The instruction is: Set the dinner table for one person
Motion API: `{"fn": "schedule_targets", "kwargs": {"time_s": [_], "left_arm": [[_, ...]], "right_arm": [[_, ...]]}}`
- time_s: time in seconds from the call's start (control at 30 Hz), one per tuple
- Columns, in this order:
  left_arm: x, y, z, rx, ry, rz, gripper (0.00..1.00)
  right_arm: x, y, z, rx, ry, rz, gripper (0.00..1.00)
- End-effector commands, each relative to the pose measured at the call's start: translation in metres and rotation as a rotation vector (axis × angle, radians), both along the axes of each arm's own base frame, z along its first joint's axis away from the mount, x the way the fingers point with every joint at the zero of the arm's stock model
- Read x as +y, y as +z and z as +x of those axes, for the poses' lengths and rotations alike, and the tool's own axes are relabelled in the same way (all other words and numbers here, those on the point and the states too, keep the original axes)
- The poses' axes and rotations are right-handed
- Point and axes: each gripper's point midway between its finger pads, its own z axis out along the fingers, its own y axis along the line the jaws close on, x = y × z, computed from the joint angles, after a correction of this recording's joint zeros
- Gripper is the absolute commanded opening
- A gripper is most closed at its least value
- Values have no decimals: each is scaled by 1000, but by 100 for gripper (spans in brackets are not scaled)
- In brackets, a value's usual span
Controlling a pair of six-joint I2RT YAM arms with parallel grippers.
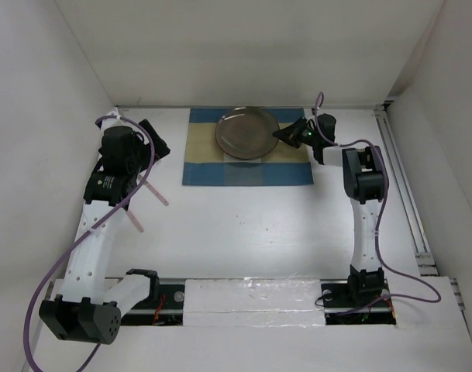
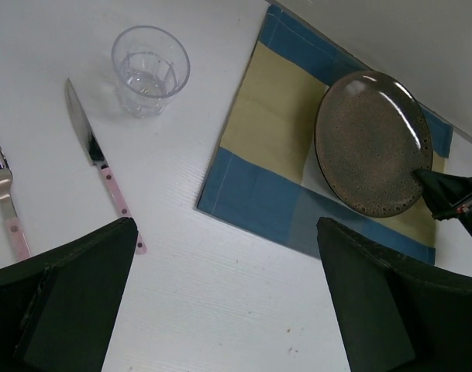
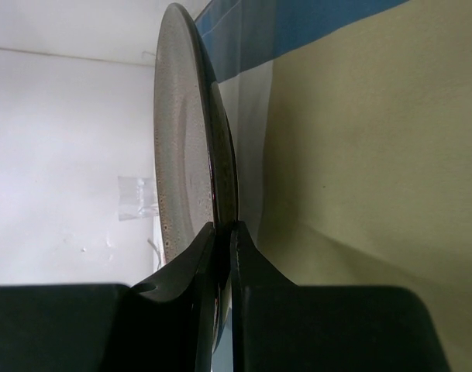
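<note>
Next, I release the plate flat on the tan middle part of the blue-and-tan placemat (image 1: 249, 138) with my right gripper.
A speckled brown-grey plate (image 1: 246, 133) is over the blue-and-tan placemat (image 1: 220, 174) at the back of the white dinner table (image 1: 243, 232). My right gripper (image 1: 286, 134) is shut on the plate's right rim; in the right wrist view the plate (image 3: 191, 155) shows edge-on between the fingertips (image 3: 212, 236). I cannot tell whether the plate rests on the mat or hangs just above it. My left gripper (image 1: 156, 138) is open and empty, left of the placemat. In the left wrist view its fingers (image 2: 73, 294) frame bare table in front of the plate (image 2: 371, 143).
A clear glass (image 2: 150, 70), a pink-handled knife (image 2: 104, 167) and a pink-handled fork (image 2: 7, 205) lie on the table left of the placemat (image 2: 259, 124). The knife (image 1: 155, 192) and fork (image 1: 134, 221) lie beside the left arm. White walls enclose the table.
</note>
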Motion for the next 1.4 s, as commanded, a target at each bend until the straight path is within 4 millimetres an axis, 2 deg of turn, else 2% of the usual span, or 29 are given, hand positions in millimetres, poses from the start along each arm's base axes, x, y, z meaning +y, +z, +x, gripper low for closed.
{"fn": "schedule_targets", "kwargs": {"time_s": [0.0,0.03,0.07,0.33,0.53,0.57,0.8,0.83,0.9,1.0,1.07,1.23,1.27,1.37], "left_arm": [[-1,10,1,-42,-12,6,99],[-1,10,1,-42,-12,6,99],[-1,10,1,-42,-12,6,99],[-1,10,1,-42,-12,6,99],[-1,10,1,-42,-16,14,99],[-1,10,1,-42,-16,14,99],[-1,10,1,-42,-16,14,99],[-1,10,1,-42,-16,14,99],[-1,10,1,-42,-16,14,99],[-1,10,1,-42,-16,14,99],[-1,10,1,-42,-16,14,99],[-1,10,1,-42,-16,14,99],[-1,10,1,-42,-16,14,99],[-1,10,1,-42,-16,14,99]], "right_arm": [[2,92,10,-271,64,76,0],[2,92,10,-271,64,76,0],[2,84,9,-249,72,75,0],[3,73,8,-237,82,69,0],[3,76,9,-246,82,69,0],[3,71,10,-237,82,69,0],[4,71,11,-235,91,70,0],[4,64,11,-217,90,69,0],[4,64,11,-217,90,69,0],[4,64,11,-217,90,69,6],[5,57,11,-197,100,62,18],[11,56,10,-195,126,29,32],[12,54,10,-189,139,31,39],[12,54,10,-202,143,8,50]]}}
